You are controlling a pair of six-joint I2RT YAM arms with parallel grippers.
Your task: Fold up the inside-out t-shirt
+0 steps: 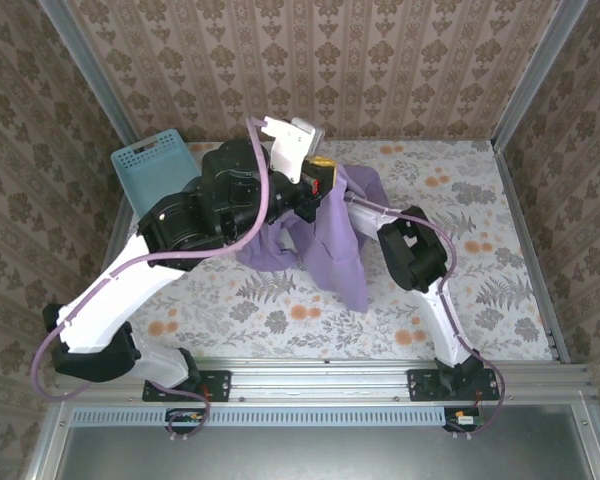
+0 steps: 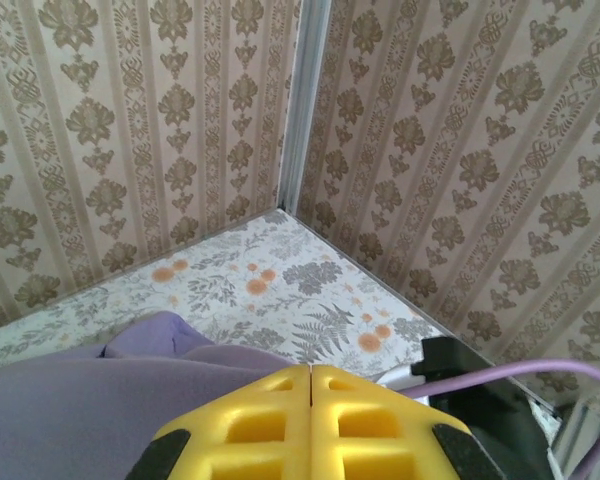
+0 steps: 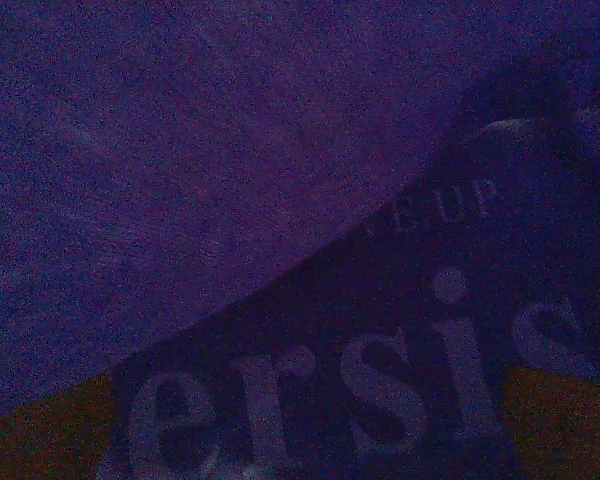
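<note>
I will use my left gripper to bring the shirt's upper edge, now raised over the table's middle, down and release it on the floral tablecloth [image 1: 237, 199] close beside the light-blue basket.
The lavender-purple inside-out t-shirt [image 1: 332, 240] hangs in a bunched drape over the middle of the table. Its top is pinched in my raised left gripper [image 1: 318, 182]. In the left wrist view the yellow pads [image 2: 250, 425] of the left gripper [image 2: 311, 375] meet with no gap, and the purple cloth [image 2: 70, 400] lies below them on the left. My right gripper [image 3: 310, 440] is inside the shirt, in the dark. Its orange-lit fingers [image 3: 40, 435] stand wide apart at the bottom corners. Cloth with white lettering [image 3: 380, 370] lies close in front.
A light-blue lattice basket [image 1: 152, 165] stands at the back left, beside the left arm. The floral tablecloth [image 1: 460, 200] lies bare to the right. Patterned walls [image 1: 380, 60] close in the back and both sides. The right arm's elbow [image 1: 412, 250] sits right of the shirt.
</note>
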